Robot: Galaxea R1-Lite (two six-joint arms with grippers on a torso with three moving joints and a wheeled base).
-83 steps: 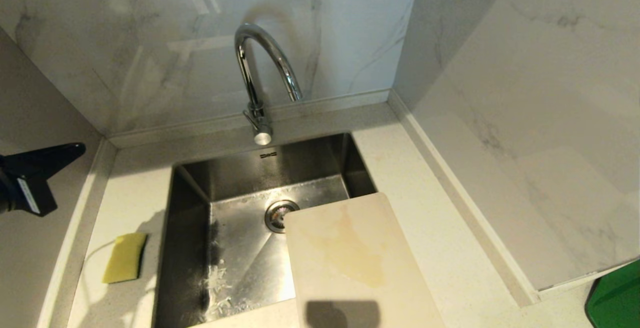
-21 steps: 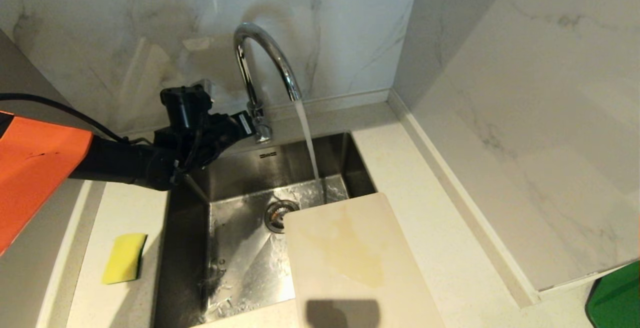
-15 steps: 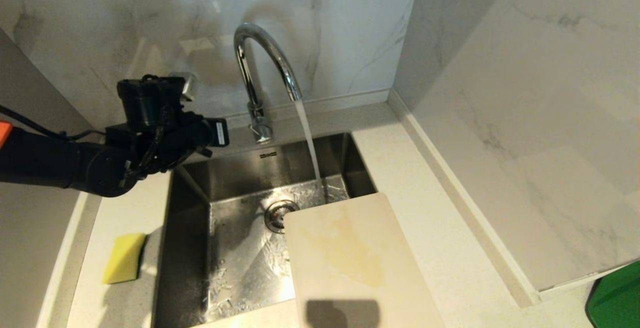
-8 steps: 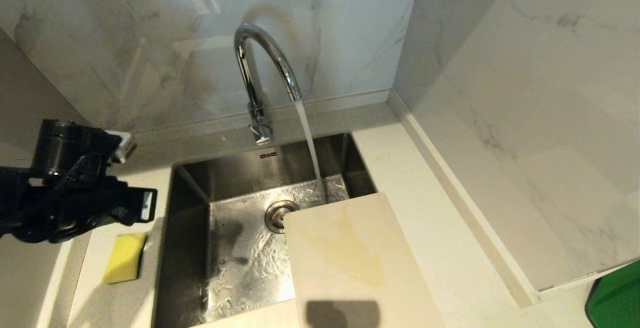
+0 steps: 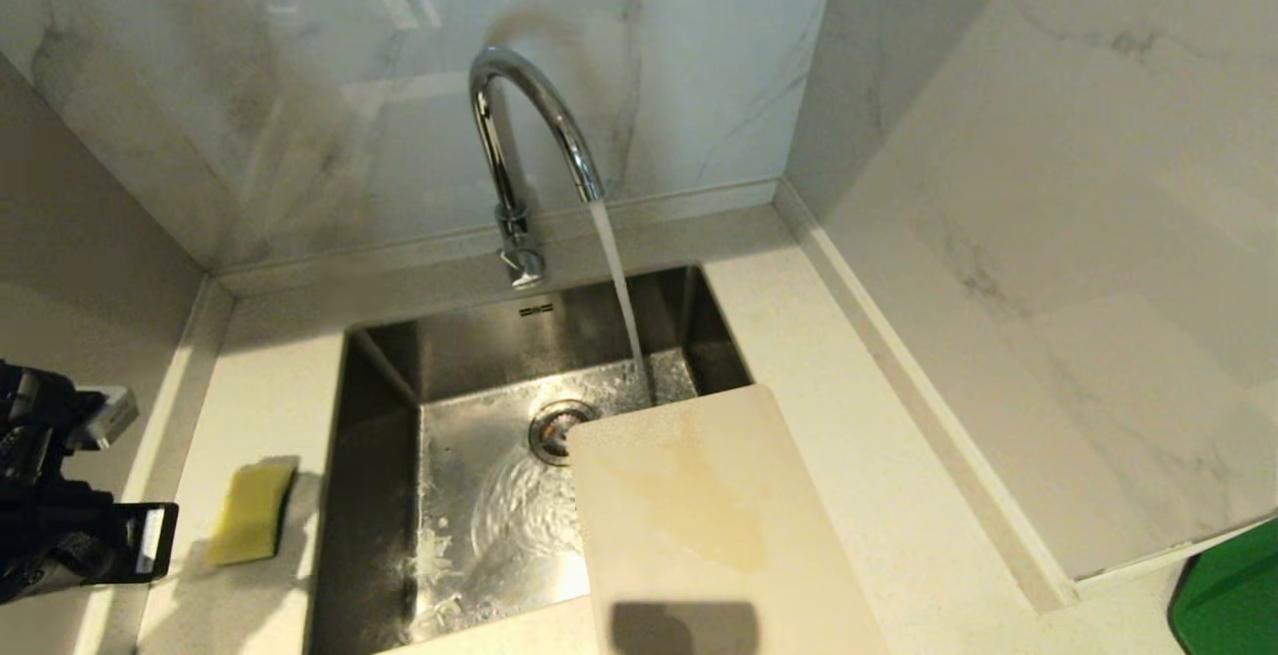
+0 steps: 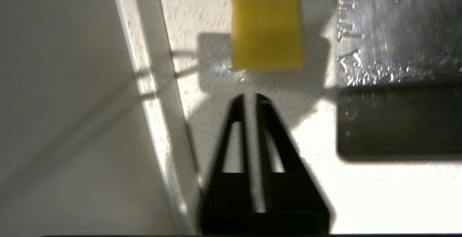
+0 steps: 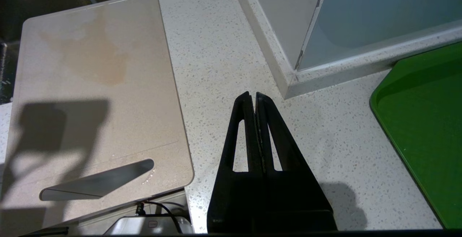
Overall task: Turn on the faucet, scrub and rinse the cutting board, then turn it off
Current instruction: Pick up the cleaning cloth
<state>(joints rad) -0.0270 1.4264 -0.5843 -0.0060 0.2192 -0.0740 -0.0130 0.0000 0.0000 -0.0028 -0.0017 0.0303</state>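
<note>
My left gripper should move next to the yellow sponge's near end (image 5: 245, 543) (image 6: 266, 48), which is beside the sink, and then close its fingers there.
Water runs from the chrome faucet (image 5: 519, 136) into the sink (image 5: 379, 495). The cream cutting board (image 5: 699, 515) with a yellowish stain lies flat across the sink's near right corner and the counter, and the stream lands just beyond its far edge. My left gripper (image 6: 249, 98) hovers low over the counter left of the sink, just short of the yellow sponge (image 6: 266, 24). Its fingers stand a narrow slit apart with nothing between them. My right gripper (image 7: 252, 96) is shut and empty over the counter right of the cutting board (image 7: 94, 96).
The sponge (image 5: 250, 512) lies on the narrow counter strip between the left wall and the sink. Marble walls close the back and the right. A green tray (image 7: 422, 121) sits at the near right past the wall's corner.
My left arm has drawn back from the faucet's lever, down and to the left, to the counter by the sponge, and its fingers have parted slightly. Water keeps running.
</note>
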